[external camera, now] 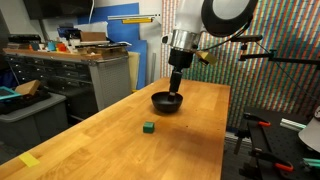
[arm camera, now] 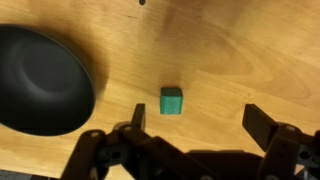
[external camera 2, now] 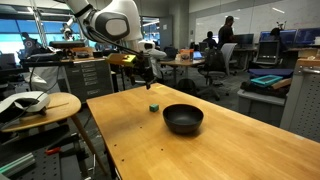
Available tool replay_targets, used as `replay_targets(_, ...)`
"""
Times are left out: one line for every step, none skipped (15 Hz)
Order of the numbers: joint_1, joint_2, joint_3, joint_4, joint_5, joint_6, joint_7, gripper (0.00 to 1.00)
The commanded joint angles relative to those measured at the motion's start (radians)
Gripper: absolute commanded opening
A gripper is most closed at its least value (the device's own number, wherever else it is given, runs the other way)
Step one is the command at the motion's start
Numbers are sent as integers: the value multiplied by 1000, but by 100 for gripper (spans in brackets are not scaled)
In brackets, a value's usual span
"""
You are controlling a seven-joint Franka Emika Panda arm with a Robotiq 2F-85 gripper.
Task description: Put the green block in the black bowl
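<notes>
I need to close my gripper on the opposite sides (external camera: 149,127) (arm camera: 171,101) of the green block, which is lying on the wooden table near the black bowl.
The green block (arm camera: 171,100) is a tiny dark green cube lying on the wooden table; it shows in both exterior views (external camera: 148,127) (external camera 2: 154,106). The black bowl (arm camera: 40,80) is round, shallow and empty, and stands a short way from the block (external camera: 167,101) (external camera 2: 183,119). My gripper (arm camera: 200,120) is open and empty, hanging above the table (external camera: 177,82) (external camera 2: 148,72). In the wrist view the block lies just beyond the fingertips, closer to the left finger, with the bowl further left.
The wooden table (external camera: 120,140) has edges close on both sides. A cabinet with clutter (external camera: 85,65) stands behind it. A round side table (external camera 2: 40,105) stands by the table's corner. Desks and people (external camera 2: 225,40) are in the background.
</notes>
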Motion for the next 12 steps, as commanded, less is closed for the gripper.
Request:
replay_targets(-36, 100, 35, 88, 47, 9, -119, 100)
replay_targets(-46, 122, 43, 103, 47, 11, -138, 100)
replay_targets(-56, 141, 53, 117, 51, 11, -155, 100)
replay_targets(-66, 161, 61, 130, 48, 11, -163, 100)
replay_targets(-75, 179, 69, 142, 45, 12, -169, 100)
replay_targets(-84, 200, 77, 154, 43, 17, -168, 100)
replay_targets(-90, 221, 83, 166, 36, 31, -162, 100)
replay_targets(-95, 240, 88, 176, 32, 39, -153, 100)
replay_targets(-97, 259, 92, 187, 26, 46, -139, 100)
replay_targets(-100, 277, 97, 196, 23, 56, -127, 100)
replay_targets(-103, 293, 101, 204, 20, 66, -123, 100)
replay_targets(-104, 310, 104, 211, 14, 74, -119, 100)
